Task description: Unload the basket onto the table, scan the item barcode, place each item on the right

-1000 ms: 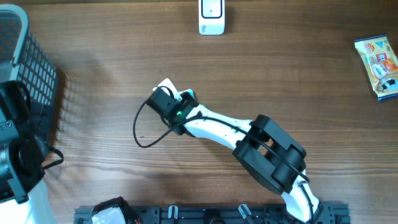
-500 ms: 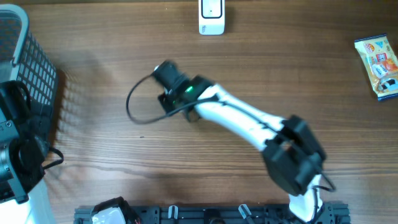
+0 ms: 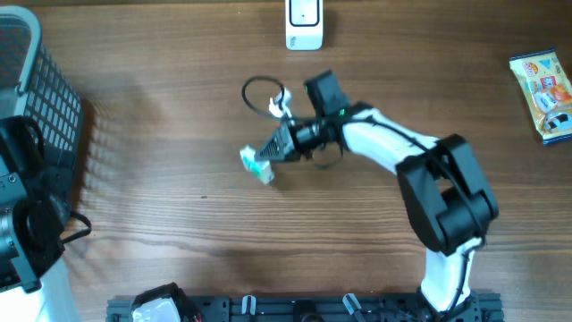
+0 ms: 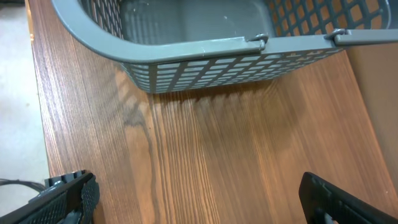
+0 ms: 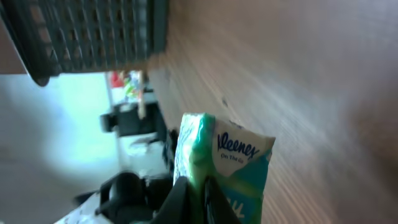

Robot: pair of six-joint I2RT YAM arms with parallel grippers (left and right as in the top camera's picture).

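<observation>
Next, my right gripper sets the Kleenex pack down and takes its opposite edge point(image 5: 267, 165) before bringing it to the scanner, because the pack slants from that gripper by one side edge.
The item is a small green and white Kleenex tissue pack point(image 3: 256, 164), held above the middle of the table. My right gripper point(image 3: 277, 146) is shut on its edge, fingers pointing left. In the right wrist view the pack point(image 5: 231, 163) sticks up from between the pinched fingertips of the gripper point(image 5: 198, 198), its logo side facing the camera. No barcode shows in any view. The white scanner point(image 3: 304, 24) stands at the table's far edge, apart from the pack. My left gripper point(image 4: 199, 205) is open over bare wood, just in front of the basket.
A grey mesh basket point(image 3: 40, 98) stands at the left edge, its rim point(image 4: 205, 46) close ahead of the left gripper. A snack packet point(image 3: 543, 94) lies at the far right. A black cable loop point(image 3: 262, 92) hangs off the right wrist.
The right arm has swung right and turned its wrist. The tissue pack, hidden under the gripper before, now shows at its left tip. The left arm has not moved.
</observation>
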